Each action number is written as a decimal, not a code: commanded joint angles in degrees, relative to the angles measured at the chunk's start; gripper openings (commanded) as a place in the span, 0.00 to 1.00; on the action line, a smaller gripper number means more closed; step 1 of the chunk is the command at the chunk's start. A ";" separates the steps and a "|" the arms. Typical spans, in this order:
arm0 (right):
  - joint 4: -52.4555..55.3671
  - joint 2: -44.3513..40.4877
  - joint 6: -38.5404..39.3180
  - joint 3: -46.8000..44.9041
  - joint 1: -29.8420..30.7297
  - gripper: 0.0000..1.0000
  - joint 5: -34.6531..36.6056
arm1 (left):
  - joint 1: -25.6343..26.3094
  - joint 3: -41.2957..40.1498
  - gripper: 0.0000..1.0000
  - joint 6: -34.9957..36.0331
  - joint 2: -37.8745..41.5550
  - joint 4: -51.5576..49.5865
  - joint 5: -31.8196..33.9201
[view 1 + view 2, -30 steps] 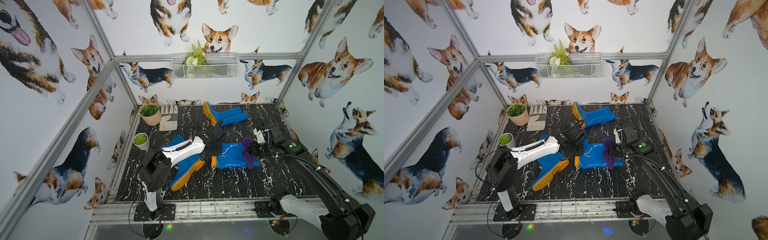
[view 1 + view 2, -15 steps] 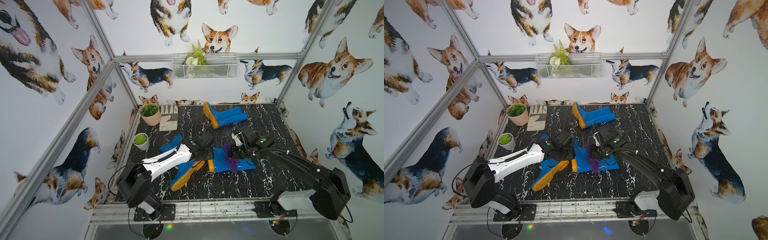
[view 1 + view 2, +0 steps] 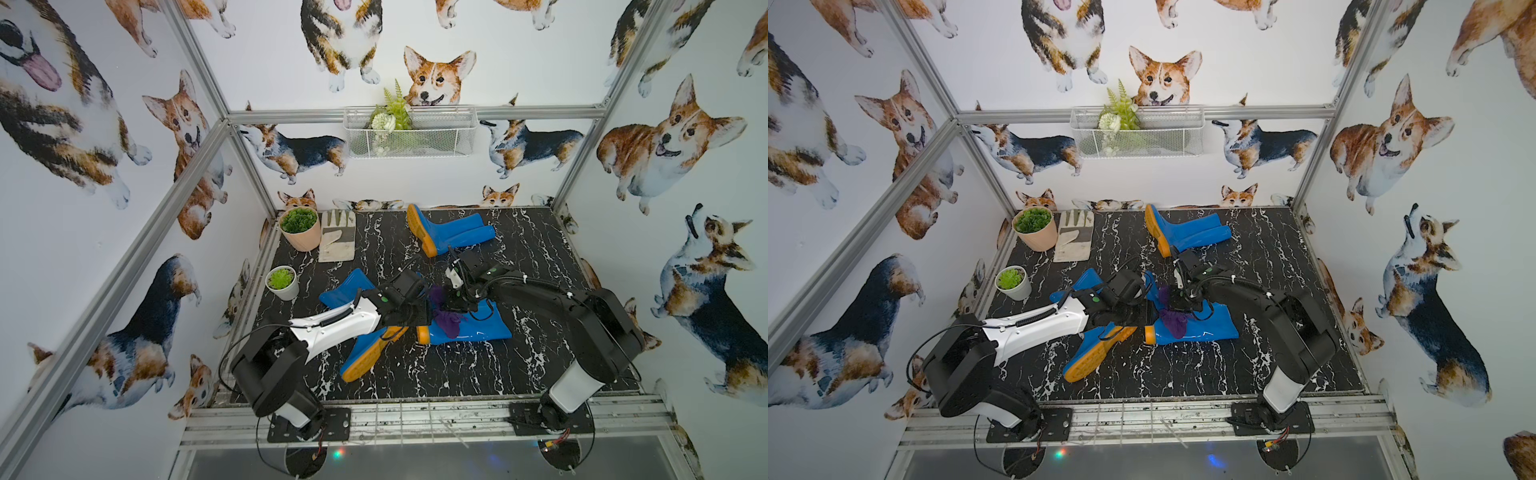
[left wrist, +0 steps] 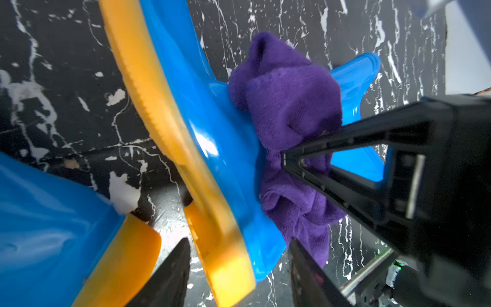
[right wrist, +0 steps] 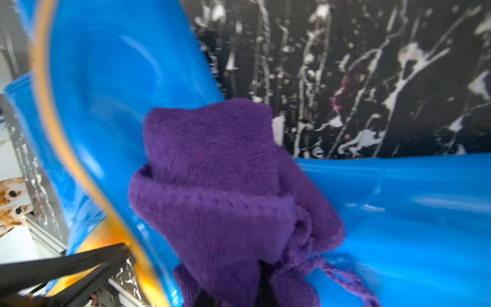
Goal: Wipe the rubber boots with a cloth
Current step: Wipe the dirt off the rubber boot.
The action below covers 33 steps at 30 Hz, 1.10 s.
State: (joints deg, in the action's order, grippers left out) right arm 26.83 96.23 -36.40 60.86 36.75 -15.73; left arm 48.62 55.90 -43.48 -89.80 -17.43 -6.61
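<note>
My left gripper is open around the boot's heel with gaps, so it should pinch the orange sole's edge (image 4: 239, 253) to keep the boot still for wiping.
A blue rubber boot (image 3: 482, 328) with an orange sole lies on its side mid-table, with the purple cloth (image 3: 446, 322) bunched over its ankle. My right gripper (image 3: 455, 305) presses down into the cloth. In the right wrist view the cloth (image 5: 218, 186) wraps the fingers and hides their tips, so the grip is unclear. My left gripper (image 4: 239, 255) stands open astride this boot's heel (image 4: 228, 268), with gaps on both sides. A second boot (image 3: 365, 351) lies under the left arm. More boots (image 3: 453, 232) lie at the back.
On the black marble table (image 3: 457, 374) stand a peach plant pot (image 3: 300, 230) and a small white pot (image 3: 282, 282) at the left. A pale work glove (image 3: 337, 241) lies beside them. A wire basket (image 3: 409, 133) hangs on the back wall.
The right arm has dragged the cloth along the boot from shaft toward foot. The left gripper has come nearer and its jaws have parted around the heel.
</note>
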 commanded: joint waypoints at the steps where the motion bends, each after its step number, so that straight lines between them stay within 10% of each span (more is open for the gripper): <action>1: -2.95 1.47 0.23 -0.33 -0.03 0.62 -0.16 | -0.02 -0.09 0.59 1.37 -0.94 2.12 -0.88; 5: -3.90 2.18 1.25 -1.05 0.42 0.56 -0.30 | -0.02 0.17 0.57 2.26 -1.81 1.79 -0.17; 11: -3.80 0.89 -0.17 -4.26 -1.78 0.02 1.62 | 0.14 0.96 0.56 2.16 -4.55 1.69 -0.50; 27: 0.85 4.24 6.73 4.25 3.07 0.00 0.87 | 0.45 2.94 0.32 7.02 -7.67 -1.68 0.32; 33: 3.81 4.17 5.04 1.15 -6.89 0.00 1.32 | 0.47 4.31 0.13 8.50 -8.48 -4.32 0.66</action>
State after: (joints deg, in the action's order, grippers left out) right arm 27.00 101.32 -30.24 64.23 35.83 -17.61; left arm 48.97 59.64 -37.10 -97.82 -19.73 -4.67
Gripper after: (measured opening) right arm 0.102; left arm 0.202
